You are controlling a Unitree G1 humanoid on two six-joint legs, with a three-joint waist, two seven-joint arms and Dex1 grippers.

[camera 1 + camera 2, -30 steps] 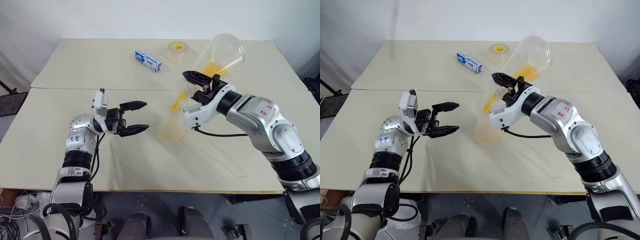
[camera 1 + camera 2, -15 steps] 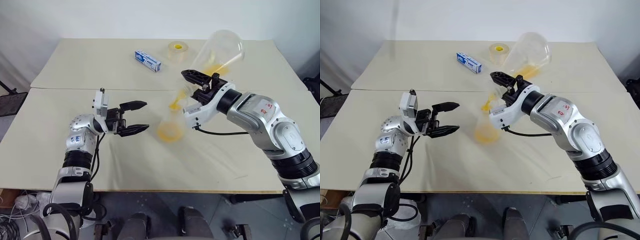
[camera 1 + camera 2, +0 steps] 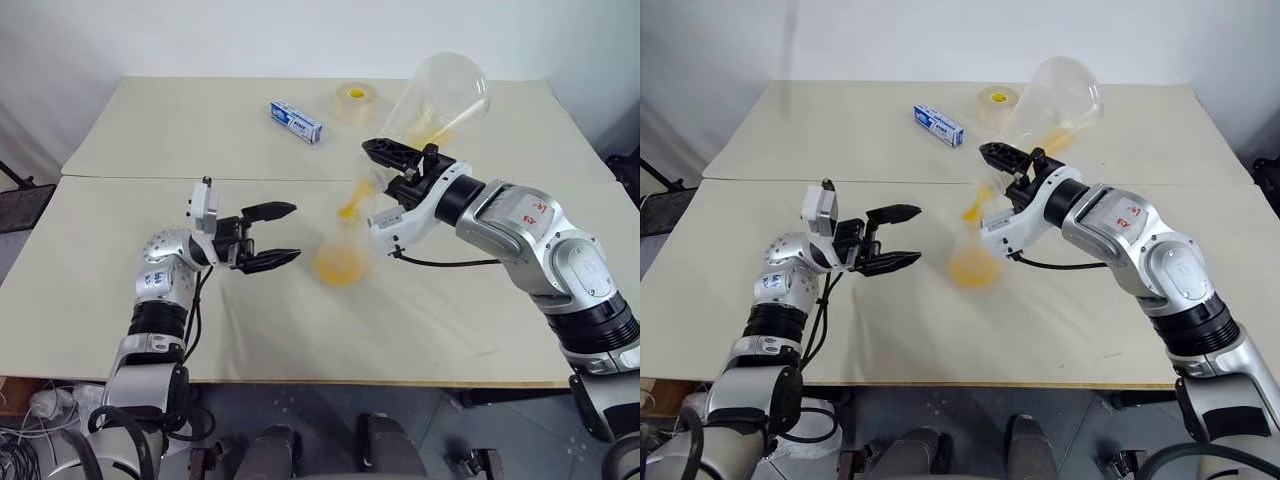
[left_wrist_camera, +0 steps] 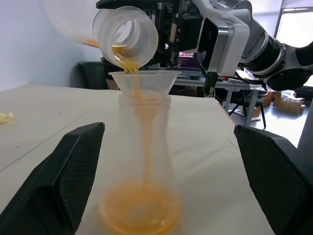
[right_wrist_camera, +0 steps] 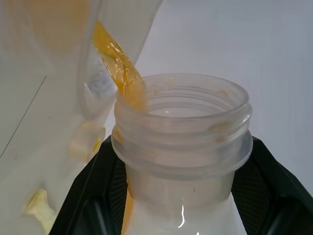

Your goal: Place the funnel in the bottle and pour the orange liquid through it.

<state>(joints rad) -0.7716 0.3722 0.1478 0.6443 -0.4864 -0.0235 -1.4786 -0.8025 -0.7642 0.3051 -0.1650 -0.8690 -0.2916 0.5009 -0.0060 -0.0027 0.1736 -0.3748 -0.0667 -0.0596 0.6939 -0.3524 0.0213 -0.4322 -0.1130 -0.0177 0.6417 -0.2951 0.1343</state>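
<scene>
Next, my right gripper lets go of the flask on the cream table [image 3: 461, 235] beside the bottle, in front of the seam.
The clear bottle [image 3: 340, 255] stands upright mid-table with the transparent funnel [image 4: 144, 81] seated in its mouth. My right gripper [image 3: 400, 165] is shut on the neck of a round clear flask [image 3: 440, 100], which is tipped steeply mouth-down over the funnel. The orange liquid [image 4: 139, 213] streams from the flask mouth through the funnel and pools in the bottle's base; some of it lies in the flask [image 5: 120, 68]. Black fingers [image 5: 98, 196] clamp the flask neck on both sides. My left gripper [image 3: 295, 232] stands open just left of the bottle, not touching it.
A blue and white box [image 3: 296, 121] and a roll of tape [image 3: 352, 97] lie at the back of the cream table [image 3: 150, 300]. A seam crosses the table behind the bottle. The front edge is near my arms.
The flask has tipped a little steeper, its round base rising. The orange pool in the bottle has grown. My left gripper has not moved.
</scene>
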